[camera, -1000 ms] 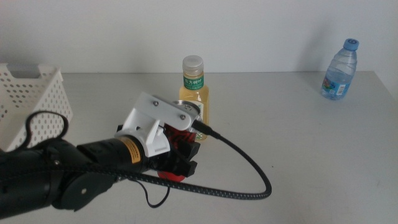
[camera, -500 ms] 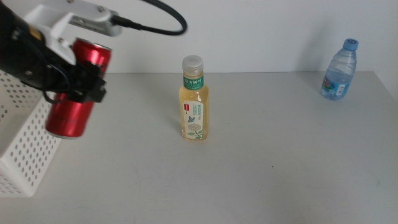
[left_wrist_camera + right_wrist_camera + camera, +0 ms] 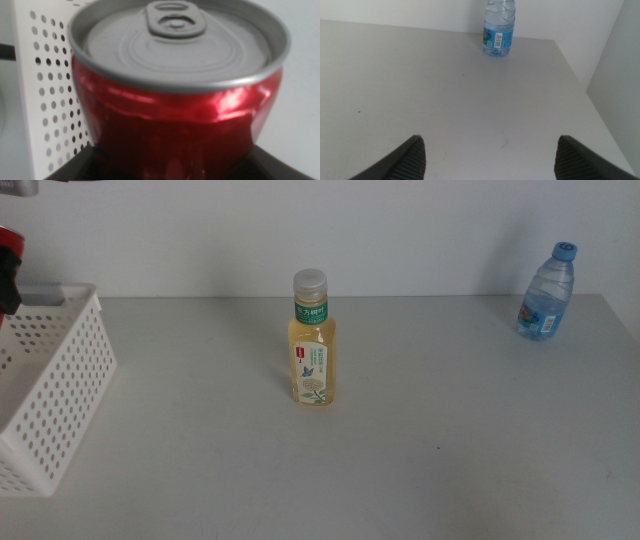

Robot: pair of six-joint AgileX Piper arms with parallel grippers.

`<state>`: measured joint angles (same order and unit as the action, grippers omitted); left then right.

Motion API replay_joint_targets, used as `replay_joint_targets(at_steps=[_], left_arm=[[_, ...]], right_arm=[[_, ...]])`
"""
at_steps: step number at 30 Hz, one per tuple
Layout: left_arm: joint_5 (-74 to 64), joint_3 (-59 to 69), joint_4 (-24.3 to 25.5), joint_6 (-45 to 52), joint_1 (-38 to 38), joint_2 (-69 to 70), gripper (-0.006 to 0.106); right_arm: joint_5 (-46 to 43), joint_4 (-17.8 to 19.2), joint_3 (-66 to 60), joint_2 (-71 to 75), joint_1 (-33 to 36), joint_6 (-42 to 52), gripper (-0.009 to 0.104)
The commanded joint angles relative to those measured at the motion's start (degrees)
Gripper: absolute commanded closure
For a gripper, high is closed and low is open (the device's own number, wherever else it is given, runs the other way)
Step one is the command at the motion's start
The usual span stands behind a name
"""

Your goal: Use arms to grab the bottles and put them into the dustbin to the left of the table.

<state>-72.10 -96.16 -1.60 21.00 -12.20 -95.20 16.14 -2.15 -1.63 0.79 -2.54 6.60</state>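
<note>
The robot's left gripper will release the red soda can, now held above the white dustbin, inside the white dustbin [image 3: 16,384], nearer the side of the dustbin that faces away from the tea bottle.
My left gripper [image 3: 7,278] is at the far left edge of the middle view, above the white dustbin [image 3: 52,376]. It is shut on the red soda can [image 3: 175,110], of which only a red sliver [image 3: 9,238] shows in the middle view. In the left wrist view the can fills the picture between the jaws [image 3: 175,169], with the dustbin's perforated wall [image 3: 45,100] right behind it. The tea bottle [image 3: 312,340] stands upright mid-table. The water bottle [image 3: 548,292] stands at the far right. My right gripper [image 3: 490,162] is open, low over the table, facing the water bottle [image 3: 499,27].
The grey table [image 3: 420,440] ends at a white wall behind. In the right wrist view the table's right edge [image 3: 580,85] drops off just beside the water bottle.
My left arm lifted the red can from beside the tea bottle and carried it up and left to above the dustbin, almost out of the middle view. The bottles have not moved.
</note>
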Motion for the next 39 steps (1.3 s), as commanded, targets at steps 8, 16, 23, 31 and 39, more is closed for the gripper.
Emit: replay_joint_targets(at_steps=[8, 16, 23, 31, 39], left_arm=[[0.2, -5.4, 6.0, 0.7, -1.6, -7.9, 0.099], [0.6, -5.4, 10.9, -1.8, -1.6, -15.0, 0.099], [1.5, -5.4, 10.9, -4.6, -1.6, -19.9, 0.098], [2.8, -5.4, 9.4, -4.7, -1.6, -21.8, 0.096], [4.3, -5.4, 8.2, -4.6, -1.6, -21.8, 0.059]], right_arm=[[-4.5, 0.5, 0.5, 1.2, -0.3, 0.4, 0.029], [-4.5, 0.5, 0.5, 1.2, -0.3, 0.4, 0.029], [-4.5, 0.5, 0.5, 1.2, -0.3, 0.4, 0.029], [-4.5, 0.5, 0.5, 1.2, -0.3, 0.4, 0.029], [-4.5, 0.5, 0.5, 1.2, -0.3, 0.4, 0.029]])
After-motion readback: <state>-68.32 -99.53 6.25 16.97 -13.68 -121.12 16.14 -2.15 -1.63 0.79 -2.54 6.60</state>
